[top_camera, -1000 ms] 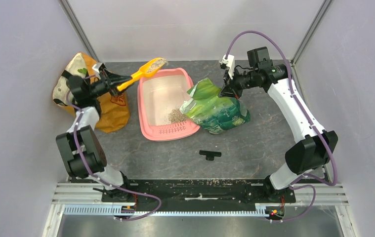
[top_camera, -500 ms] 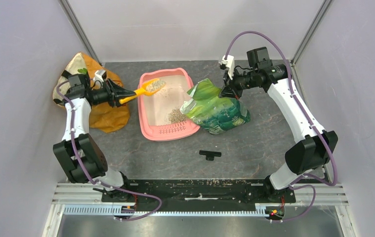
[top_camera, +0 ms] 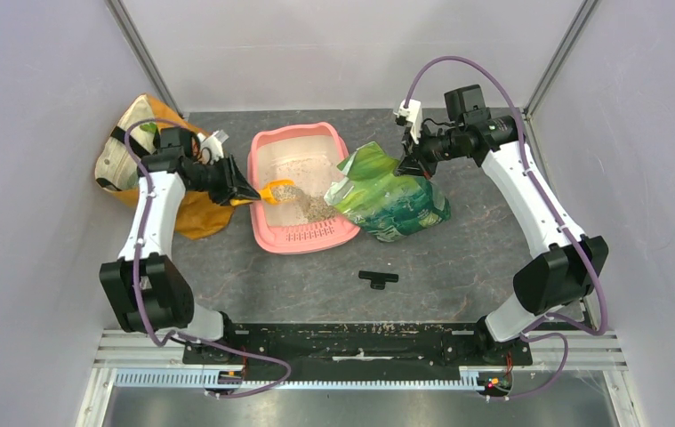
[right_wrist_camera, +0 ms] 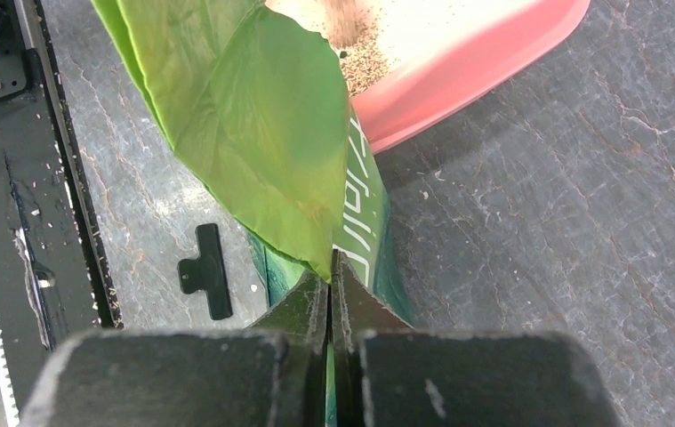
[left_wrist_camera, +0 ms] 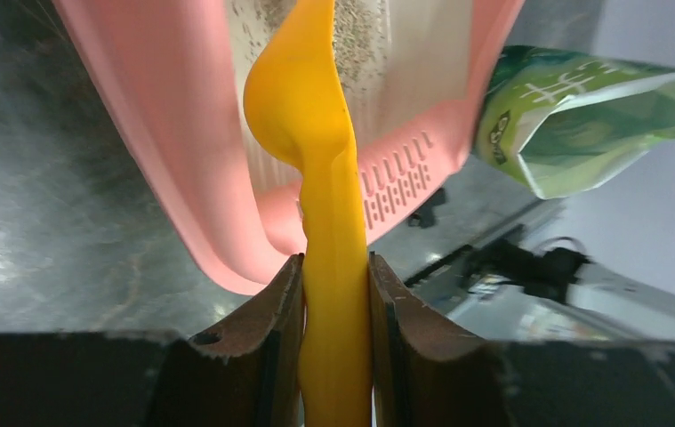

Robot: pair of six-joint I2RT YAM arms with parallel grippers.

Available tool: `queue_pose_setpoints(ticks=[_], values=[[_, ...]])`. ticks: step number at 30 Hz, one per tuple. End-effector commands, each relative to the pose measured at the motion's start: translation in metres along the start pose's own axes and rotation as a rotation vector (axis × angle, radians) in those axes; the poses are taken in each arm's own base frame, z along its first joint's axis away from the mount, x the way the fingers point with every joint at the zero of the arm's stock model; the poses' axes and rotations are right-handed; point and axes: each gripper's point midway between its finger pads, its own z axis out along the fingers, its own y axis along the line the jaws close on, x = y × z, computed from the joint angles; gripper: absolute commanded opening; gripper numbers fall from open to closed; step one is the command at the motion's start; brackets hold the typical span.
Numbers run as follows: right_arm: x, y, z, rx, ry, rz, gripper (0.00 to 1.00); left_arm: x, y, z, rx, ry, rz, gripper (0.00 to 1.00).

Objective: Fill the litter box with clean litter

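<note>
I need to use my left gripper to set the orange scoop down and release it on the grey table (top_camera: 389,192) beside the pink litter box, by the green bag.
The pink litter box (top_camera: 264,147) lies mid-table with its slotted lip toward me; it also shows in the left wrist view (left_wrist_camera: 182,142) and the right wrist view (right_wrist_camera: 458,76). Grey-beige litter (top_camera: 317,210) is piled inside it near the lip. My left gripper (top_camera: 243,191) is shut on the handle of the orange scoop (top_camera: 277,191), whose bowl holds litter over the box's left side; in the left wrist view the scoop (left_wrist_camera: 316,133) runs up between the fingers. My right gripper (top_camera: 402,163) is shut on the top edge of the green foil bag (top_camera: 387,200), also in the right wrist view (right_wrist_camera: 253,116).
An orange-tan fabric bag (top_camera: 129,156) sits at the back left behind my left arm. A small black T-shaped part (top_camera: 377,278) lies on the grey table in front of the green bag, also in the right wrist view (right_wrist_camera: 204,271). Walls close in on both sides.
My left gripper has swung the scoop from high behind the box's back left corner down and toward me, over the box's left side. The right arm and green bag have not moved.
</note>
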Motion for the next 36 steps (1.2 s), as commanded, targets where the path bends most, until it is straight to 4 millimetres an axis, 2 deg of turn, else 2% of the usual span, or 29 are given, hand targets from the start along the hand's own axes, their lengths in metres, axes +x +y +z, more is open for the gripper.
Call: queue_pose_setpoints(ticks=[1, 3, 6, 13, 18, 22, 31, 34, 36], values=[[-0.026, 0.001, -0.019, 0.06, -0.061, -0.061, 0.0, -0.02, -0.021, -0.02, -0.2, -0.122, 0.338, 0.02], [-0.026, -0.005, -0.023, 0.082, -0.068, -0.034, 0.0, -0.016, -0.036, -0.016, -0.238, -0.126, 0.449, 0.02], [-0.026, -0.014, -0.033, 0.117, -0.085, 0.005, 0.0, -0.014, -0.045, -0.013, -0.327, -0.126, 0.582, 0.02], [-0.02, -0.04, -0.058, 0.215, -0.122, 0.085, 0.0, -0.014, -0.037, -0.009, -0.561, -0.09, 0.744, 0.02], [-0.022, -0.07, -0.081, 0.334, -0.189, 0.145, 0.0, -0.015, -0.04, -0.011, -0.585, -0.096, 0.749, 0.02], [-0.018, -0.111, -0.109, 0.484, -0.261, 0.209, 0.0, -0.015, -0.048, -0.017, -0.559, -0.114, 0.756, 0.02], [-0.004, -0.187, -0.145, 0.685, -0.399, 0.297, 0.0, -0.014, -0.054, -0.011, -0.531, -0.086, 0.731, 0.02], [0.01, -0.201, -0.157, 0.724, -0.433, 0.312, 0.0, -0.014, -0.059, -0.011, -0.51, -0.085, 0.719, 0.02], [0.03, -0.203, -0.156, 0.726, -0.413, 0.324, 0.0, -0.014, -0.061, -0.009, -0.492, -0.082, 0.713, 0.02]])
